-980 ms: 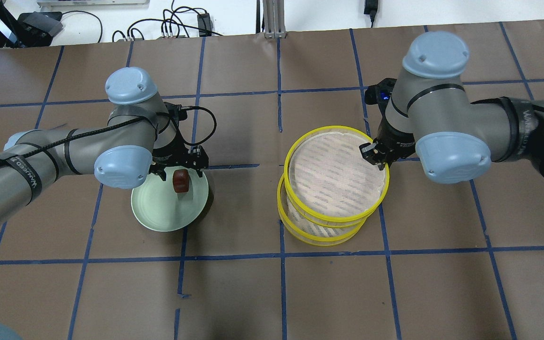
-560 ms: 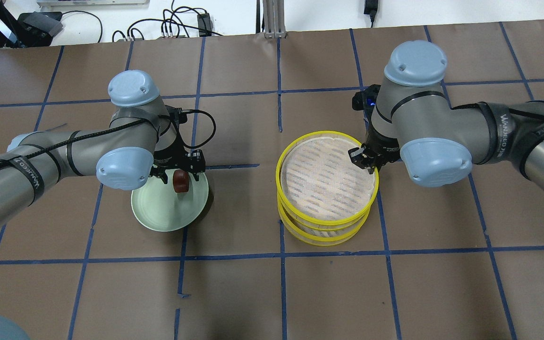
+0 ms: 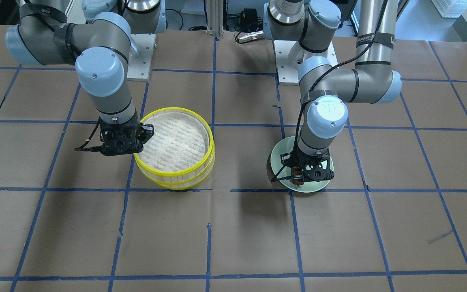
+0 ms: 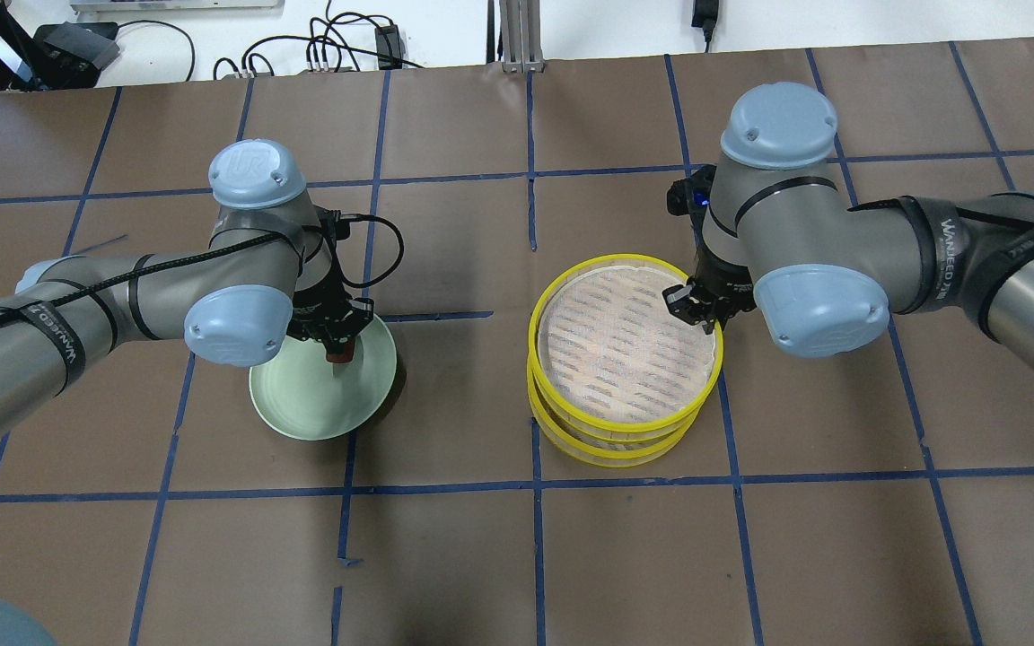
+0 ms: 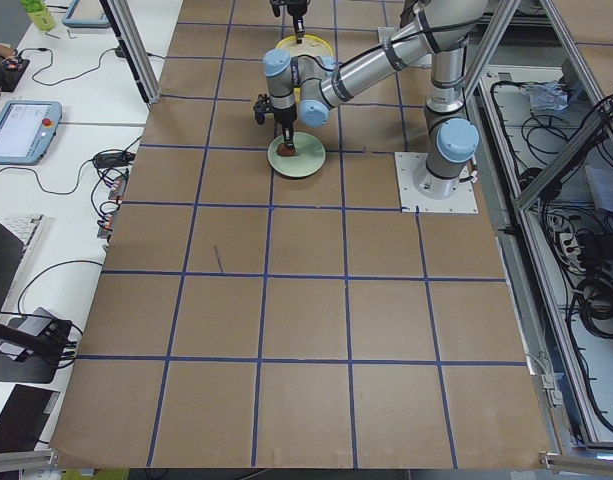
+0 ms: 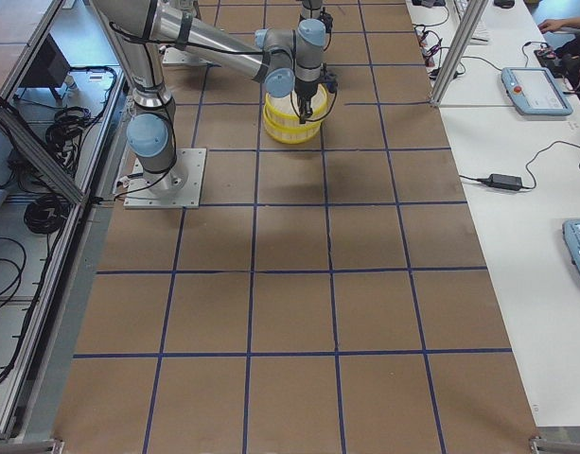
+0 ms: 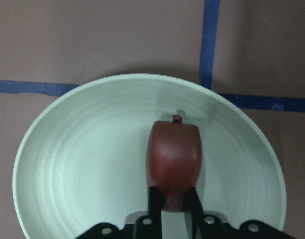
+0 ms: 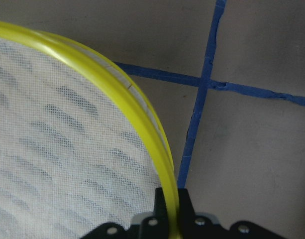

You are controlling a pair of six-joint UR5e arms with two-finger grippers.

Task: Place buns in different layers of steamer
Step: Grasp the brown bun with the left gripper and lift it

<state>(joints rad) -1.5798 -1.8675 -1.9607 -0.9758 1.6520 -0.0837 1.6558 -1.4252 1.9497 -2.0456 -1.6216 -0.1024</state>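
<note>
Next, my left gripper lets go of the reddish-brown bun on the white liner (image 3: 179, 161) by the upper level's far yellow rim.
My left gripper (image 4: 338, 344) is shut on the reddish-brown bun (image 7: 174, 154) over the pale green plate (image 4: 302, 404). I cannot tell whether the bun touches the plate. In the left wrist view both fingers (image 7: 153, 199) clamp the bun's near end. My right gripper (image 4: 693, 305) is shut on the yellow rim (image 8: 142, 114) of the steamer's upper tier (image 4: 625, 350). That tier sits over the lower tier (image 4: 611, 451), nearly lined up with it. The upper tier's white liner is bare. The white bun is hidden or out of view.
In the front-facing view the steamer (image 3: 176, 142) is at the left and the plate (image 3: 276, 162) at the right, about one grid square apart. Blue tape lines cross the brown table cover. Cables and a post lie past the far edge.
My right gripper has carried the upper tier to the left, from offset to nearly over the lower tier. My left wrist has turned and come down over the brown bun.
</note>
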